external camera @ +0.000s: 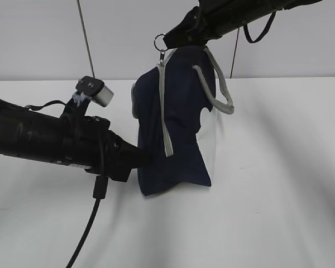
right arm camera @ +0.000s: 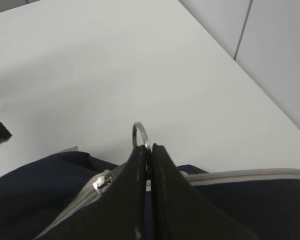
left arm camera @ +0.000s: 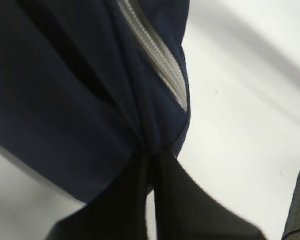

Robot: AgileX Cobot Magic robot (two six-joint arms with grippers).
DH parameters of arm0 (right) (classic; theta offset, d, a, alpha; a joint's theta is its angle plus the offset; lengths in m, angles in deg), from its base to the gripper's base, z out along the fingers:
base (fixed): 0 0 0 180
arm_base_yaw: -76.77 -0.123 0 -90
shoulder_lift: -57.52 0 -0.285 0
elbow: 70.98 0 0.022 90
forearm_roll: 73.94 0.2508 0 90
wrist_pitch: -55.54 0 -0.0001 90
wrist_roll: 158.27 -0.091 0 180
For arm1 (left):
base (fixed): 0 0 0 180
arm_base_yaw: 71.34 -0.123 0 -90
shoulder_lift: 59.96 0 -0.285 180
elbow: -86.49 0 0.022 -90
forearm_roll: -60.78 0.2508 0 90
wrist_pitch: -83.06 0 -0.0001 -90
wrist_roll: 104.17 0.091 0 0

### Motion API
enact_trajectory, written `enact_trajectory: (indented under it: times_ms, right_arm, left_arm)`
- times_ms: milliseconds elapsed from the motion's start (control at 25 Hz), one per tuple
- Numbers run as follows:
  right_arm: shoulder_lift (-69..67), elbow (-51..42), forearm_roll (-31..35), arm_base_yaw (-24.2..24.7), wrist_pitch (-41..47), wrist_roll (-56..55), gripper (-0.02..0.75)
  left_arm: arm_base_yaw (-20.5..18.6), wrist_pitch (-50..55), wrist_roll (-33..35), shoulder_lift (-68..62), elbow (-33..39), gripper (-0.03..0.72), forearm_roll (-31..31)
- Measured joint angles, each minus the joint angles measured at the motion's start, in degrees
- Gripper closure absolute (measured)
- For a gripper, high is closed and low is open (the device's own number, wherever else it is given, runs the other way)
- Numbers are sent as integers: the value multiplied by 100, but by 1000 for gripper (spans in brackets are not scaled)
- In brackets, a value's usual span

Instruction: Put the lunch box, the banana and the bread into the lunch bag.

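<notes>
My left gripper holds the slanting lunch bag low by the zipper's end, so I will open it and take the bag's side higher (external camera: pixel 146 105), nearer the ring pull.
The navy lunch bag (external camera: pixel 178 111) hangs above the white table, its grey zipper (external camera: pixel 164 111) running down its front and its grey handles (external camera: pixel 220 92) hanging at the right. My right gripper (external camera: pixel 168 40) is above it, shut on the zipper's ring pull (external camera: pixel 159 42); the right wrist view shows the ring pull (right arm camera: pixel 139 134) poking out between the closed fingers of the gripper (right arm camera: pixel 150 147). My left gripper (external camera: pixel 138 159) is shut on a fold of the bag's fabric (left arm camera: pixel 65 90) low on its left side, just below the zipper's end (left arm camera: pixel 160 60). The lunch box, banana and bread are out of view.
The white table (external camera: pixel 268 212) stretches below the bag, with a pale wall behind it. A black cable (external camera: pixel 89 223) hangs from my left arm toward the front edge. A dark part (left arm camera: pixel 297 210) shows at the lower right of the left wrist view.
</notes>
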Motion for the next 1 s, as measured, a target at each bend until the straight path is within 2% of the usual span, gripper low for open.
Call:
enact_trajectory:
  times_ms: [240,360,400,600,640,680,840,1000]
  right_arm:
    - [0,80,54,63,1149,-10,738]
    - [0,80,54,75,1481,-62,738]
    - [0,80,54,75,1506,-90,738]
    - [0,80,-49,75,1558,-226,738]
    - [0,80,-62,75,1569,-238,738]
    - [0,80,-60,75,1569,-238,738]
    - [0,80,-83,75,1569,-249,738]
    - [0,80,-135,75,1578,-272,738]
  left_arm:
    - [6,127,0,5,47,682,-370]
    - [6,140,0,51,47,627,-700]
    - [8,140,0,80,47,573,-799]
    - [12,23,-132,322,40,209,-820]
    - [16,-21,-183,379,40,149,-820]
    - [16,-49,-238,441,40,123,-820]
    - [19,-126,-497,768,27,91,-820]
    - [21,-317,-1652,870,-198,118,-824]
